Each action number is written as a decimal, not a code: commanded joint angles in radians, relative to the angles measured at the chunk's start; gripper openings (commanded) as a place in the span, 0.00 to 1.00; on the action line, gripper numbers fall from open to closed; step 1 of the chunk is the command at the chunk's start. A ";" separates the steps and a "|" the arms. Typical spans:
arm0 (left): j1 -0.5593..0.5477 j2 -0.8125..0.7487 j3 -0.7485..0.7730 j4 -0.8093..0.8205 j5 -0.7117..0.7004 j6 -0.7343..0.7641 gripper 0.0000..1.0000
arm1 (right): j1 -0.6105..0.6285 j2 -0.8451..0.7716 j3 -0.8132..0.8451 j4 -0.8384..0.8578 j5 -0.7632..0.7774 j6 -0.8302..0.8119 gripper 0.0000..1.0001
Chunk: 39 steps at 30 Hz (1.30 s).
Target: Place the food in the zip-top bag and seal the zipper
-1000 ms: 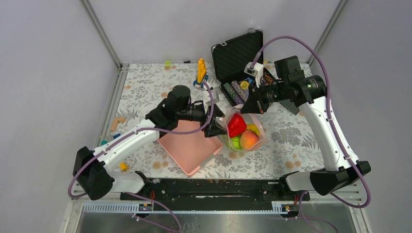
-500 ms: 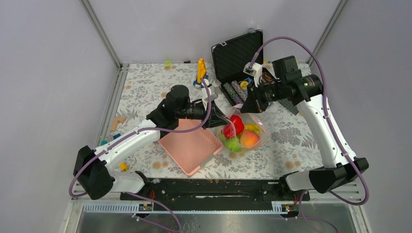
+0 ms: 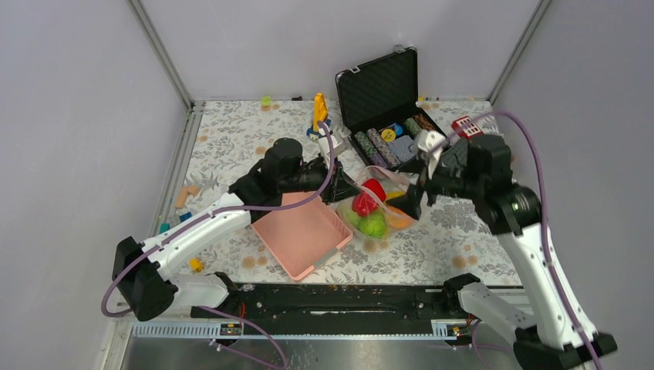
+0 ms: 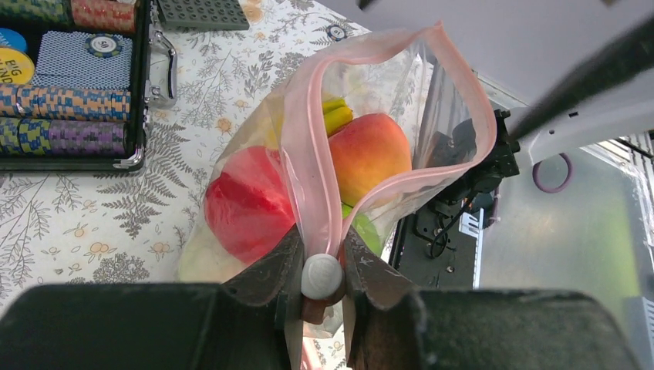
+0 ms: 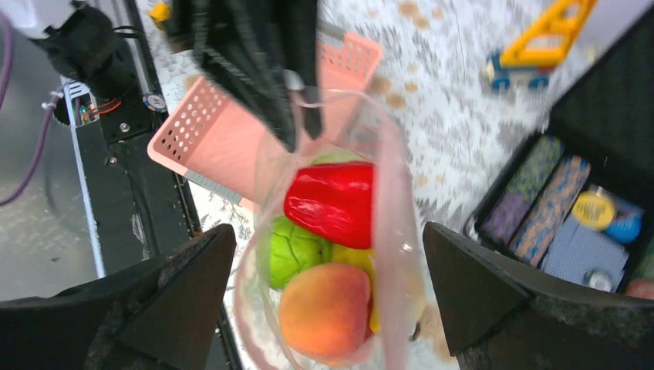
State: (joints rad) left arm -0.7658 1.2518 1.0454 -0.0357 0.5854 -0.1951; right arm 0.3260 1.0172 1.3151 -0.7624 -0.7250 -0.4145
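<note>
My left gripper's fingers crowd the white slider, so next my left gripper regrasps the zipper's end (image 4: 314,311) behind the slider before my right gripper takes the slider.
The zip-top bag (image 3: 385,206) lies right of the basket, its mouth gaping in a loop. Inside it is the food: a red piece (image 3: 370,193), a green fruit (image 3: 374,224) and an orange-pink one (image 3: 398,219). My left gripper (image 3: 340,190) is shut on the zipper (image 4: 308,177) at its near end, pinching the pink strip by a white slider knob (image 4: 321,275). In the left wrist view the red piece (image 4: 247,206), peach-coloured fruit (image 4: 372,154) and banana (image 4: 336,116) show through the bag. My right gripper (image 3: 412,203) (image 5: 328,227) hovers open over the bag's mouth, holding nothing.
A pink slotted basket (image 3: 301,233) lies left of the bag, under the left arm. An open black case (image 3: 383,108) with rows of poker chips stands behind. A yellow toy (image 3: 319,112) sits at the back. Small bits lie along the left edge (image 3: 183,196).
My right gripper let go of the bag's mouth, opened wide and swung nearer and to the right. My left gripper closed on the zipper's end. The bag slumped lower.
</note>
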 commanded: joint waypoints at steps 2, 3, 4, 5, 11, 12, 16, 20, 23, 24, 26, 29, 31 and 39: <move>-0.071 0.018 0.170 -0.148 -0.169 0.000 0.00 | 0.001 -0.182 -0.200 0.394 -0.266 -0.089 1.00; -0.076 0.022 0.179 -0.159 -0.172 -0.006 0.00 | 0.005 -0.187 -0.201 0.390 -0.291 -0.103 1.00; -0.082 0.023 0.187 -0.169 -0.168 -0.011 0.00 | 0.010 -0.186 -0.192 0.380 -0.301 -0.116 1.00; -0.087 0.022 0.191 -0.177 -0.168 -0.013 0.00 | 0.016 -0.178 -0.180 0.372 -0.298 -0.127 1.00; -0.115 0.022 0.223 -0.232 -0.191 -0.017 0.00 | 0.087 -0.064 -0.045 0.192 -0.221 -0.283 1.00; -0.117 0.023 0.230 -0.241 -0.192 -0.022 0.00 | 0.111 -0.041 -0.020 0.154 -0.199 -0.316 1.00; -0.118 0.017 0.245 -0.262 -0.178 -0.058 0.00 | 0.206 0.029 0.036 0.013 -0.108 -0.416 0.99; -0.118 0.008 0.250 -0.280 -0.163 -0.067 0.00 | 0.238 0.054 0.018 0.021 -0.027 -0.423 0.98; -0.119 0.005 0.248 -0.285 -0.136 -0.073 0.00 | 0.241 0.076 0.016 -0.007 -0.023 -0.429 0.95; -0.119 0.005 0.252 -0.289 -0.130 -0.078 0.00 | 0.243 0.078 0.011 -0.019 -0.026 -0.432 0.94; -0.118 0.010 0.264 -0.304 -0.136 -0.089 0.00 | 0.247 0.078 -0.007 -0.030 -0.018 -0.434 0.92; -0.118 0.015 0.274 -0.311 -0.133 -0.095 0.00 | 0.254 0.079 -0.030 -0.045 0.016 -0.428 0.88; -0.119 0.015 0.277 -0.310 -0.124 -0.098 0.00 | 0.257 0.080 -0.041 -0.047 0.050 -0.415 0.84; -0.118 0.018 0.297 -0.319 -0.117 -0.107 0.00 | 0.261 0.082 -0.047 -0.060 0.082 -0.409 0.38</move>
State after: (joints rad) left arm -0.8818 1.2808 1.2671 -0.4225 0.4374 -0.2852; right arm 0.5762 1.0996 1.2709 -0.7994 -0.6636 -0.8200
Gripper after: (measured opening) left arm 0.185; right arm 0.482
